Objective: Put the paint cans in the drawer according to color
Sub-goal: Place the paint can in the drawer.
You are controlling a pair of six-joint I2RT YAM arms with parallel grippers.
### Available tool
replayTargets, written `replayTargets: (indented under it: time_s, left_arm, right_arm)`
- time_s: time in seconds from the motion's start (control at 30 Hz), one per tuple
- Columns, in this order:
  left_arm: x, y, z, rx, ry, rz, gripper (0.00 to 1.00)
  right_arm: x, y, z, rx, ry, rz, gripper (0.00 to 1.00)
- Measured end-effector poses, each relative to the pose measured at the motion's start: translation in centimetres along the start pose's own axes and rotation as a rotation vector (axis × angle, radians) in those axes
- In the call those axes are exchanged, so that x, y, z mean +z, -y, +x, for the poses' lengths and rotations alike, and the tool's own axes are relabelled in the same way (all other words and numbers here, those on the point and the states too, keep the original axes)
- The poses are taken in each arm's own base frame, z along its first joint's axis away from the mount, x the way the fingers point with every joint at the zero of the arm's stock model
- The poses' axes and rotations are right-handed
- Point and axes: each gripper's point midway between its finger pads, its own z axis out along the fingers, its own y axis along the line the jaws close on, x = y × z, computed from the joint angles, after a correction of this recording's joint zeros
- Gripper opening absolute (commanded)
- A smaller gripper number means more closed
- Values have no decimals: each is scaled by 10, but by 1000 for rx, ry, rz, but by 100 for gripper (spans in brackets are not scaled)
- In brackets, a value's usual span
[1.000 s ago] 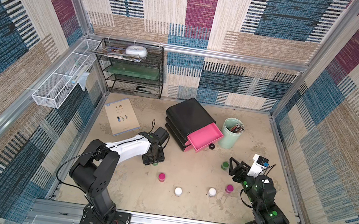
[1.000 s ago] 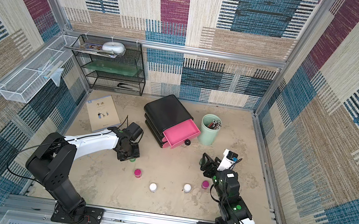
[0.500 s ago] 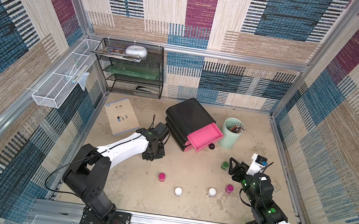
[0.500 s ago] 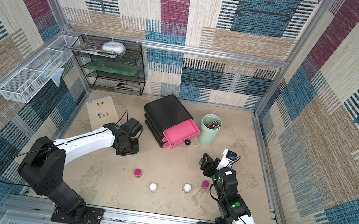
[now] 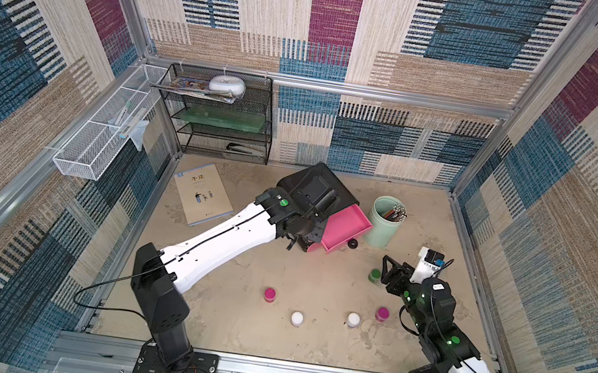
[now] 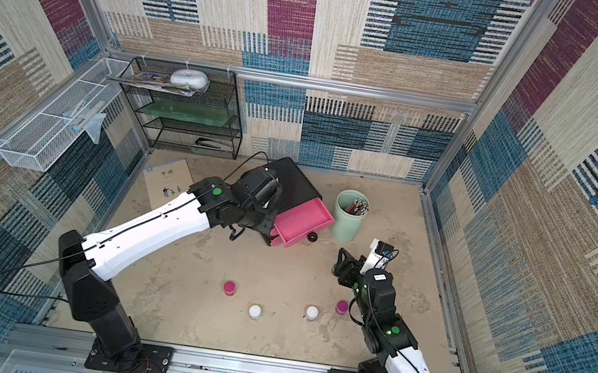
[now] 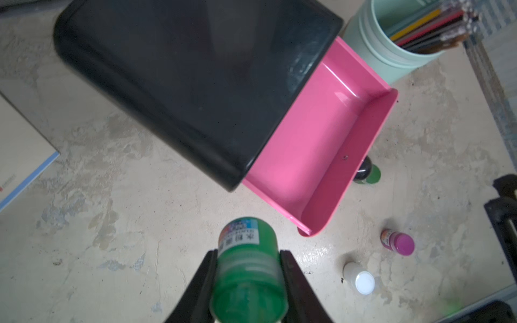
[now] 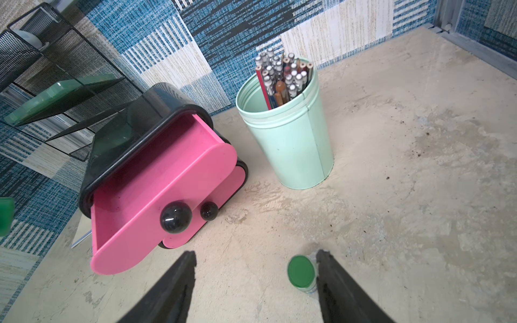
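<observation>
Next, my left gripper releases the green paint can, now tilted in the air beside the drawer, close to the middle of the open pink drawer's bottom [image 5: 339, 230] [image 7: 307, 151].
My left gripper [image 7: 247, 253] is shut on a green paint can [image 7: 247, 268], held tilted in the air beside the open pink top drawer [image 7: 321, 145] of the black drawer unit [image 7: 195, 84]. In a top view that gripper [image 5: 304, 233] hangs at the unit's [image 5: 341, 192] front left corner and hides its can. My right gripper [image 8: 256, 253] is open, low over the floor. A second green can [image 8: 301, 271] stands upright just inside one of its fingers. On the floor stand two magenta cans [image 5: 270, 294] [image 5: 382, 313] and two white cans [image 5: 297, 318] [image 5: 352, 319].
A mint pencil cup [image 5: 386, 220] stands right of the open drawer [image 5: 348, 228]. A book [image 5: 202, 192] lies on the left. The black wire-mesh rack [image 5: 218, 116] is at the back left, and a white wire basket [image 5: 104, 134] hangs on the left wall.
My left gripper shut on the green can, lifted it off the floor and carried it right, up to the drawer unit. The right arm has barely moved.
</observation>
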Motion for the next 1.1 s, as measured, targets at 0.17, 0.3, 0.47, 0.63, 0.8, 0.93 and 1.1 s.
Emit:
replayTargets:
  time_s: [0.17, 0.3, 0.47, 0.63, 0.8, 0.93, 1.1]
  left_arm:
    - [26, 33, -4, 125, -59, 48, 21]
    - [42, 44, -5, 180, -90, 65, 22]
    - [66, 46, 2, 246, -138, 46, 22]
    - [87, 43, 5, 296, -170, 14, 22]
    - [90, 34, -1, 313, -165, -23, 35]
    - [94, 32, 1, 329, -173, -37, 47]
    - [95, 29, -1, 337, -172, -48, 57]
  right_arm:
    - [-2, -1, -2, 3, 6, -5, 71]
    - [-4, -1, -1, 8, 5, -8, 71]
    - [-6, -1, -2, 12, 8, -8, 71]
    - [-6, 1, -1, 10, 4, -2, 71]
    - [-6, 2, 0, 13, 1, 4, 71]
    - [-5, 3, 0, 12, -1, 8, 71]
    - [-4, 4, 2, 9, -8, 18, 71]
